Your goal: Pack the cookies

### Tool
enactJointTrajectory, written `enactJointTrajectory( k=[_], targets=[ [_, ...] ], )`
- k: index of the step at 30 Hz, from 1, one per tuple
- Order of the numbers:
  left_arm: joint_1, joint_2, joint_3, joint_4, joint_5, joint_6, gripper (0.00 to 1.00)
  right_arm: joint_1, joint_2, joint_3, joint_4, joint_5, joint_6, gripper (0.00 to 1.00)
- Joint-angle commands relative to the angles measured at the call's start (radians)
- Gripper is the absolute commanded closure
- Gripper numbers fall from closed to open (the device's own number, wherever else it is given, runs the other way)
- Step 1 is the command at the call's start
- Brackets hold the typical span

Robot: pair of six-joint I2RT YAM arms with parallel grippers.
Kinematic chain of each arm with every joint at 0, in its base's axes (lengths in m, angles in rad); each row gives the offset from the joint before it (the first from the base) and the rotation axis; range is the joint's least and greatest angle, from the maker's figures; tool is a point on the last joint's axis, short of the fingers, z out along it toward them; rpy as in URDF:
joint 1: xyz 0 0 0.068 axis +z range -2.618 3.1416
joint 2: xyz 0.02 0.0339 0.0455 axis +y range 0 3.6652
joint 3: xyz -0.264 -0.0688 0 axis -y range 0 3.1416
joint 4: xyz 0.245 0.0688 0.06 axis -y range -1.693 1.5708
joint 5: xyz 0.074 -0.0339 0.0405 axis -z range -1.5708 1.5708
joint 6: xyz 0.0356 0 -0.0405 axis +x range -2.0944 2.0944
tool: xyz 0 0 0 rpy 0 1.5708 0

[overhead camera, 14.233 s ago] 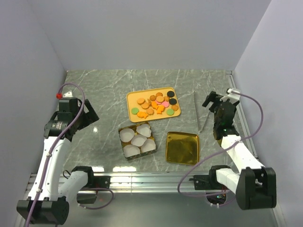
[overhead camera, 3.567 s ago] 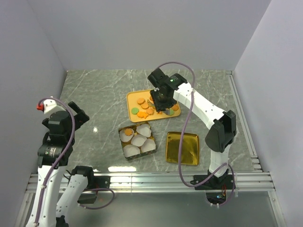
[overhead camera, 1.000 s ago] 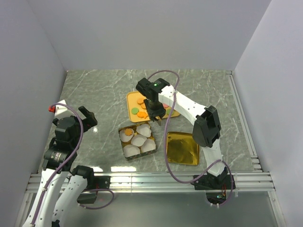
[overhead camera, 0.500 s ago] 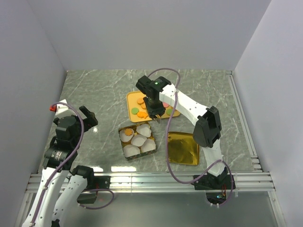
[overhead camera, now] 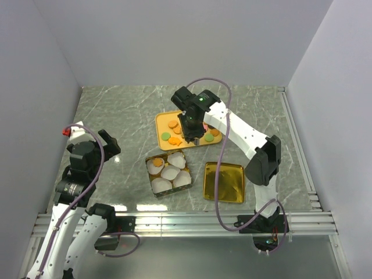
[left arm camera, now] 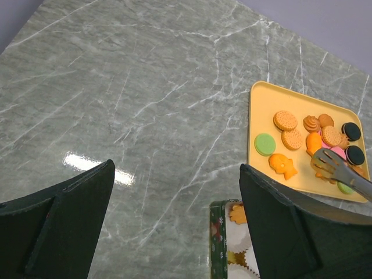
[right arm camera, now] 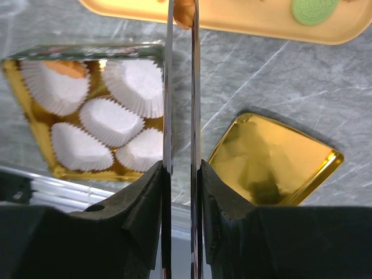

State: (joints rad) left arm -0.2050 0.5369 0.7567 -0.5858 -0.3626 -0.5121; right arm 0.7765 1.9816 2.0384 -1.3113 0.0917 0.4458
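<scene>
Next, I let go of the orange cookie with my right gripper on the inner side of the empty paper cup [overhead camera: 170, 161] [right arm camera: 112, 83] nearest the tray.
The cookies [overhead camera: 177, 129] lie on an orange tray [overhead camera: 160, 120]: orange rounds and fish shapes, with a few green, pink and black ones [left arm camera: 290, 138]. My right gripper [right arm camera: 181, 171] is shut on a pair of metal tongs [right arm camera: 180, 104] over the tray. An orange cookie [right arm camera: 183, 16] shows between the tong tips. From the left wrist, the tong tips [left arm camera: 325, 161] rest among the cookies. One orange cookie [right arm camera: 67, 67] lies in a paper cup of the tin [overhead camera: 149, 169]. My left gripper [left arm camera: 176, 174] hangs open and empty over bare table at the left.
The green-sided tin holds several white pleated paper cups [right arm camera: 107, 121]. Its gold lid [overhead camera: 223, 182] lies upturned to the tin's right. Side walls close in the marble table [overhead camera: 116, 110], and a metal rail runs along the near edge.
My right arm has swung from the tin's far edge back over the tray, and the tongs have narrowed. The left arm has barely moved.
</scene>
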Motion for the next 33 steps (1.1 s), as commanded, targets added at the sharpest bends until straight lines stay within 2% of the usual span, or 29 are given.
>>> enactJointTrajectory(
  k=[1,11,19,22,25,33],
  targets=[
    [-0.004,0.008,0.000,0.044,0.020,0.017,0.06,0.007,-0.095,0.040,-0.006,-0.030,0.021,0.74],
    [-0.004,0.014,-0.007,0.057,0.053,0.030,0.08,0.020,-0.222,-0.017,0.041,-0.081,0.014,0.75],
    [-0.004,0.015,-0.007,0.061,0.059,0.032,0.09,0.029,-0.308,-0.129,0.079,-0.089,0.033,0.78],
    [-0.004,0.015,-0.007,0.060,0.060,0.032,0.10,0.030,-0.314,-0.150,0.081,-0.084,0.031,0.78],
    [-0.004,0.014,-0.008,0.060,0.063,0.030,0.10,0.030,-0.303,-0.168,0.083,-0.070,0.025,0.71],
    [-0.004,0.014,-0.007,0.057,0.062,0.029,0.10,0.032,-0.256,-0.121,0.076,-0.076,0.001,0.75]
  ],
)
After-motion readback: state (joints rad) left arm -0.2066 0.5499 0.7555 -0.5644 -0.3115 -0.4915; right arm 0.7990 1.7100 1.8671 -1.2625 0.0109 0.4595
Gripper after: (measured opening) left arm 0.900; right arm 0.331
